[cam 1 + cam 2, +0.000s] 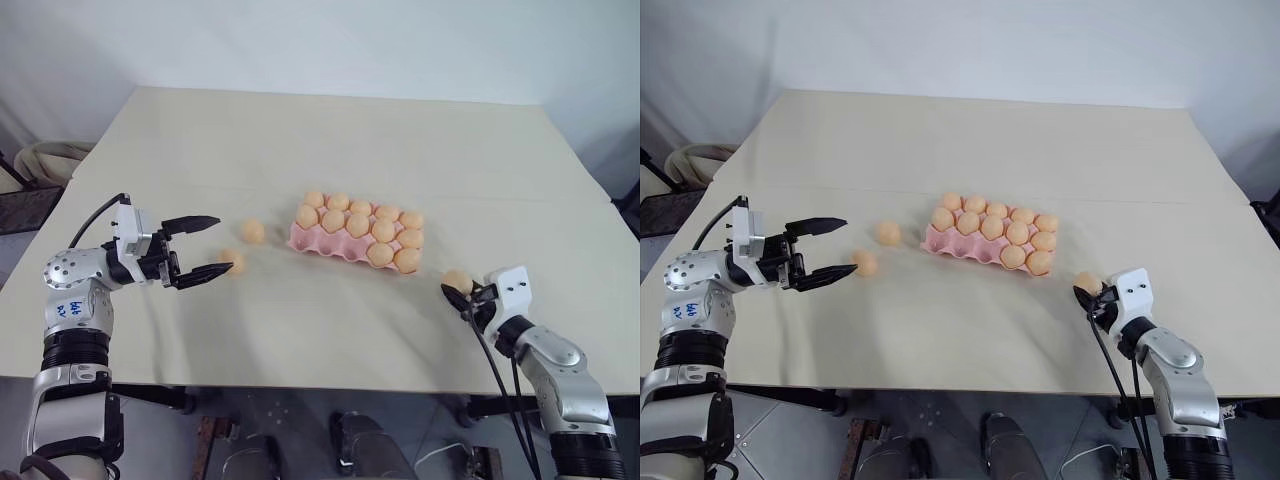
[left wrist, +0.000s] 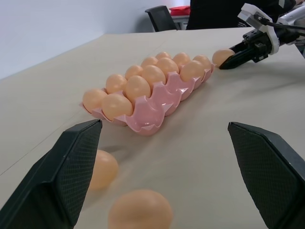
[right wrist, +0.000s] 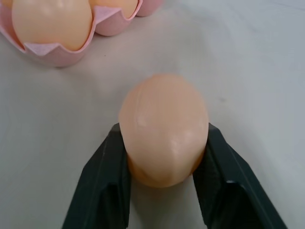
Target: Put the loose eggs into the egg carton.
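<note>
Next, I let go of the egg, now low over the table, with my right gripper in the empty front cup (image 1: 355,249) next to the front eggs of the carton.
The pink egg carton (image 1: 302,240) lies mid-table with many of its cups filled with eggs. Two loose eggs rest left of it: one (image 1: 252,231) nearer the carton, another (image 1: 235,260) just beyond my left gripper (image 1: 215,244), which is open and level, its fingertips close to that egg. At the carton's right, near the table's front edge, my right gripper (image 3: 164,164) is shut on a third loose egg (image 3: 164,133), both fingers (image 3: 107,181) pressing its sides. That egg (image 1: 457,281) sits low over the table.
The beige table (image 1: 330,140) stretches wide behind the carton. A dark chair (image 2: 162,18) stands beyond the table. Cables hang from my right arm past the table's front edge.
</note>
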Available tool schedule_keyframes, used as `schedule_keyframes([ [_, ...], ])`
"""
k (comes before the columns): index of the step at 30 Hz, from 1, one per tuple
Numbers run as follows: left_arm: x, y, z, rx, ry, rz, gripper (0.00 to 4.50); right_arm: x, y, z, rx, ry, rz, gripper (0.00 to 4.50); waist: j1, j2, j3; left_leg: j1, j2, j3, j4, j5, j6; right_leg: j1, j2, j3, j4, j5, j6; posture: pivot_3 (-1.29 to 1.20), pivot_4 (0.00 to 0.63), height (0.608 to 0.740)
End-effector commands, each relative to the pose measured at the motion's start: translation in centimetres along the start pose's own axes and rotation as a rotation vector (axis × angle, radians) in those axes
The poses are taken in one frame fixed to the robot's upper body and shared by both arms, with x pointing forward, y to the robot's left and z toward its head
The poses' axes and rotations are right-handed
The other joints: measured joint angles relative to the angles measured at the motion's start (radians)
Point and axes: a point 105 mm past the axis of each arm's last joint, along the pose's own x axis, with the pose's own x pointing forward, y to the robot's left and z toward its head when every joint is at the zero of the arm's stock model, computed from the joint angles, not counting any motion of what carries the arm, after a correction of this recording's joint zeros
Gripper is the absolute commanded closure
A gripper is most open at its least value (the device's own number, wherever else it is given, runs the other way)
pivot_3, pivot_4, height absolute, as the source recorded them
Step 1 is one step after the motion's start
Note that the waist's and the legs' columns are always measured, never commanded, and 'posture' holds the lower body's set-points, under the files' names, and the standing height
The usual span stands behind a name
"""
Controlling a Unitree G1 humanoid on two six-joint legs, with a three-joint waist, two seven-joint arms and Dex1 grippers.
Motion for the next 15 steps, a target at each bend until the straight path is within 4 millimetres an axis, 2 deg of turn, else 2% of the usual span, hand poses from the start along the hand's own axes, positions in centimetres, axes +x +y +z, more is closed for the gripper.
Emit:
schedule_keyframes([
  [1,-0.4,0.3,0.9,0.041,-0.02,0.019,0.0,-0.4,-0.2,3.4,-0.071,-0.088,0.014,3.2,0.0,0.0,0.0,0.0,0.0,0.0,0.0,0.0,0.0,0.0,0.0,0.0,0.0,0.0,0.0,0.0,0.15,0.74],
  [3,-0.4,0.3,0.9,0.039,-0.019,0.02,0.0,-0.2,0.4,5.8,-0.096,-0.133,0.039,3.2,-0.001,0.001,0.0,0.0,0.0,0.0,0.0,0.0,0.0,0.0,0.0,0.0,0.0,0.0,0.0,0.0,0.15,0.74],
  [6,-0.4,0.4,0.8,0.036,-0.017,0.021,0.0,1.0,2.9,9.8,-0.125,-0.186,0.126,3.2,-0.008,0.001,0.001,0.0,0.0,0.001,0.001,0.0,0.0,-0.001,0.0,0.001,0.001,0.0,0.0,0.0,0.15,0.74],
  [10,-0.2,0.5,0.8,0.038,-0.021,0.02,0.0,3.3,6.3,12.7,-0.129,-0.211,0.22,3.2,-0.008,0.001,0.001,0.001,0.001,-0.001,0.0,-0.001,0.002,-0.001,0.0,0.0,0.004,-0.001,-0.002,0.0,0.15,0.74],
  [12,-0.2,0.5,0.8,0.038,-0.022,0.02,0.0,4.2,7.5,13.2,-0.125,-0.209,0.247,3.2,-0.003,0.001,0.001,0.001,0.001,-0.002,0.0,0.0,0.001,-0.002,0.0,-0.001,0.006,-0.002,-0.004,0.0,0.15,0.74],
  [15,-0.2,0.5,0.8,0.04,-0.022,0.022,0.0,6.0,9.1,12.4,-0.118,-0.152,0.273,3.2,-0.001,0.001,0.001,-0.001,0.001,-0.002,0.0,0.0,-0.001,-0.004,0.001,-0.002,0.006,-0.003,-0.005,0.0,0.15,0.74],
])
